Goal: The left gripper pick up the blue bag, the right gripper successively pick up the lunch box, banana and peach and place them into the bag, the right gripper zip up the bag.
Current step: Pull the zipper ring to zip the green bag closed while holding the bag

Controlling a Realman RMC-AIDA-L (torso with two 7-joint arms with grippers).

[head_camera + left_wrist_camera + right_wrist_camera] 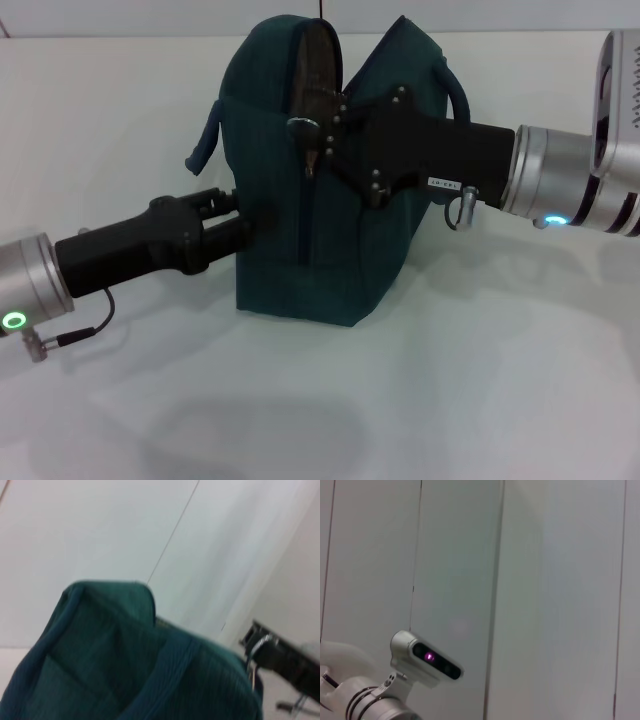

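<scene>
My left gripper should pinch that side (258,218) of the bag, where its fingers are standing apart, before my right gripper pulls the zipper up.
The blue bag (270,120) stands upright on the white table (450,380), and its fabric (125,670) fills the lower part of the left wrist view. My left gripper (243,222) comes in from the left and is partly open against the bag's side wall, low down. My right gripper (322,130) reaches in from the right at the bag's upper front, shut on the zipper pull (303,127). Above the pull the top opening (320,55) still gapes, dark inside. The lunch box, banana and peach are out of view.
The bag's carry handles stick out at left (203,140) and right (458,95). In the left wrist view the right arm's wrist (280,660) shows past the bag. The right wrist view holds only a white wall and the left arm with its wrist camera (427,660).
</scene>
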